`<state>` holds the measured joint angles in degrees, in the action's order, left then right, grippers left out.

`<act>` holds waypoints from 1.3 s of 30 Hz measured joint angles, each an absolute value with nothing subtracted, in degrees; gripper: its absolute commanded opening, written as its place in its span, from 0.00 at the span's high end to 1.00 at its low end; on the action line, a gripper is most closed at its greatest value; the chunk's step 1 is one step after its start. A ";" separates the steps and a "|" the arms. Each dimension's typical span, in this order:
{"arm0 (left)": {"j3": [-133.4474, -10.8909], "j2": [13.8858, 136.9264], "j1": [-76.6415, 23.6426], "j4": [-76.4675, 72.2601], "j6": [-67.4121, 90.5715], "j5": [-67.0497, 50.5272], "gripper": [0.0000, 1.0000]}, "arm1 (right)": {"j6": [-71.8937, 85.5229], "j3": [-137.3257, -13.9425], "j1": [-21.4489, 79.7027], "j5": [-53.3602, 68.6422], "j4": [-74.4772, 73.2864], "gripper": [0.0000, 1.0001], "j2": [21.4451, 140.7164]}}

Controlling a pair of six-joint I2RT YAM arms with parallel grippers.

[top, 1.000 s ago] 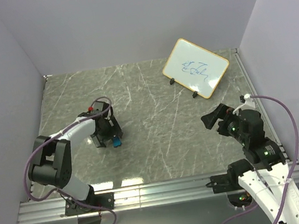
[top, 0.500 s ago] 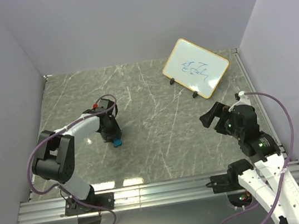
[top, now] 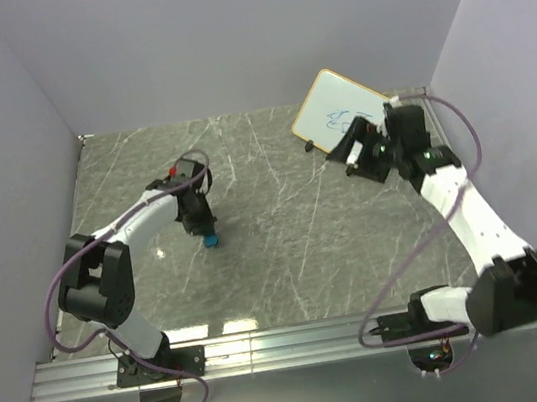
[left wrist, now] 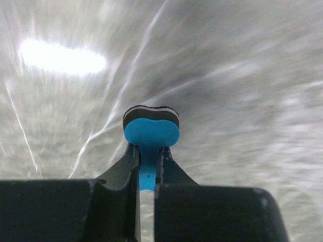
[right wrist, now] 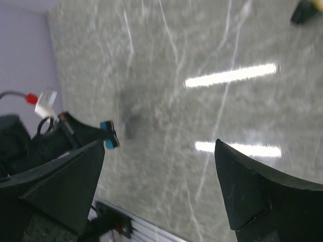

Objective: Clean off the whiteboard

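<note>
The whiteboard has a yellow-orange side edge (top: 389, 104) farthest from my left gripper. My right gripper needs to grab it there next, close to that edge's back corner.
The whiteboard (top: 326, 97) leans at the back right of the marbled table, tan-framed, with blue scribbles (top: 340, 117) on it. My right arm covers its lower right part. The right gripper (top: 349, 144) hovers just in front of the board's lower edge, open and holding nothing; in the right wrist view its fingers (right wrist: 160, 143) stand wide apart over bare table. My left gripper (top: 201, 229) is shut on the small blue eraser (top: 211, 239) at the table's left middle. In the left wrist view the eraser (left wrist: 151, 132) sticks out past the pinching fingertips (left wrist: 147, 154), its black felt facing away.
Lilac walls close in the table on the left, back and right. An aluminium rail (top: 289, 339) runs along the near edge by the arm bases. Purple cables loop off both arms. The right wrist view catches the left arm with the eraser (right wrist: 108, 136).
The left gripper closed on the eraser and carried it slightly toward the back. The right arm stretched from the near right out to the whiteboard, staying open.
</note>
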<state>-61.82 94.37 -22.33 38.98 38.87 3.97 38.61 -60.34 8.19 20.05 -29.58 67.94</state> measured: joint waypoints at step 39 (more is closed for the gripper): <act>-70.91 87.11 -20.93 47.51 38.68 -1.23 1.00 | 33.15 -74.26 -15.16 17.45 -11.68 0.09 102.02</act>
